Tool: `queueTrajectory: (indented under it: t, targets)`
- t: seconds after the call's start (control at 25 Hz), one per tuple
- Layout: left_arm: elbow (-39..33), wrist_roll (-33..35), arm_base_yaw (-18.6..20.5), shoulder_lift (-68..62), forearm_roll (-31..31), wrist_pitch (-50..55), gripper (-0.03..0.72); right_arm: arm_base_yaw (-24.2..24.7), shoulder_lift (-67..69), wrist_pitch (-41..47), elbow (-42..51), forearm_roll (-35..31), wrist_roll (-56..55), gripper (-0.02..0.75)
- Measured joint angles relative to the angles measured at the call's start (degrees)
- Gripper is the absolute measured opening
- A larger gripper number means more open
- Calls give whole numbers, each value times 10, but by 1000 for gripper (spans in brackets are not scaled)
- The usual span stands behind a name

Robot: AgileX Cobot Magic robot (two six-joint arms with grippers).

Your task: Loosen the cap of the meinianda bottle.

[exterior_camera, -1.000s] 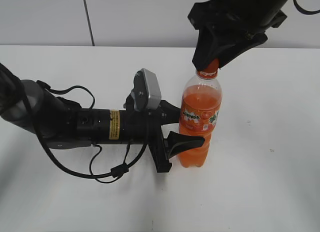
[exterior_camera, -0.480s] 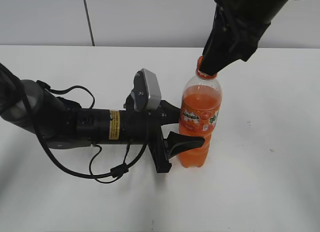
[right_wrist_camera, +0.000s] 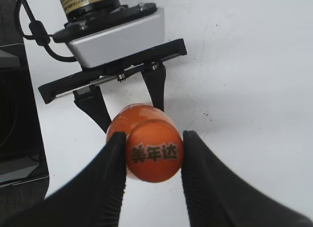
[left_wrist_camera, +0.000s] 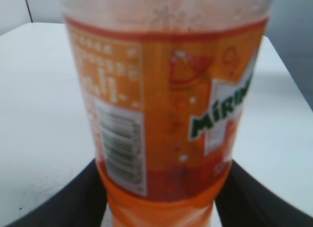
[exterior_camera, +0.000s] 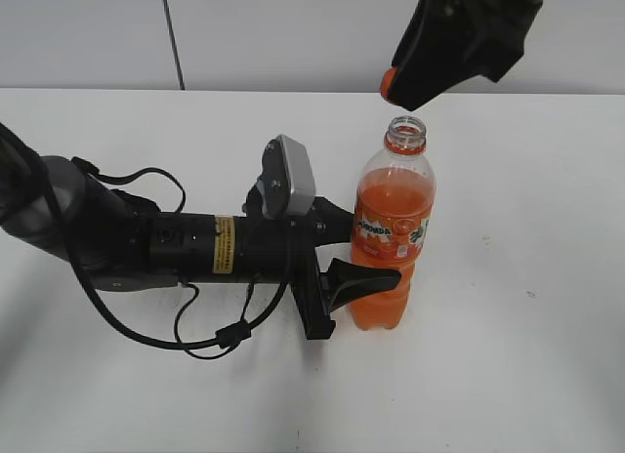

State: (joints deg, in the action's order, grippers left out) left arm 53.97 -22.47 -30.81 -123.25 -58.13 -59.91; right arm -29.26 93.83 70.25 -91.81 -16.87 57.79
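Next, I release the orange cap with my right gripper between the small dark specks on the white table (exterior_camera: 509,263) beside the bottle.
The meinianda bottle (exterior_camera: 393,228) stands upright on the white table (exterior_camera: 518,365), its neck open. My left gripper (exterior_camera: 357,248) is shut on the bottle's lower body, below the label. In the left wrist view the bottle (left_wrist_camera: 166,114) fills the frame between the dark fingers (left_wrist_camera: 73,200). My right gripper (exterior_camera: 402,82) is shut on the orange cap (exterior_camera: 388,80) and holds it just above and left of the open neck. In the right wrist view the cap (right_wrist_camera: 154,151), with dark print on top, sits between the fingers (right_wrist_camera: 113,163), above the bottle (right_wrist_camera: 120,123).
The left arm (exterior_camera: 146,243), with its cables, lies across the table left of the bottle. A grey wall with a dark seam (exterior_camera: 172,33) stands behind the table.
The cap has come off the bottle. My right gripper has lifted it up and slightly left, leaving the neck open. The left gripper and bottle have not moved.
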Motion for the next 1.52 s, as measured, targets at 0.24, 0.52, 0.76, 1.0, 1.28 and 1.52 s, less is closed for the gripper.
queueTrajectory:
  t: [0.24, 0.52, 0.76, 1.0, 1.28, 1.52]
  targets:
    - [0, 0, 0, 0, 0, 1, 401, 10, -37, 0, 1, 67, -200, 260]
    - [0, 0, 0, 0, 0, 1, 401, 146, -99, -45, 107, 99, -327, 260]
    - [0, 0, 0, 0, 0, 0, 401, 213, -139, -201, 285, 100, -410, 260]
    - [0, 0, 0, 0, 0, 0, 401, 213, -76, -385, 391, 99, -472, 260]
    - [0, -1, 0, 0, 12, 1, 401, 213, 89, -515, 397, 99, -481, 260]
    - [0, -2, -1, 0, 15, 2, 401, 213, 149, -549, 397, 99, -482, 260]
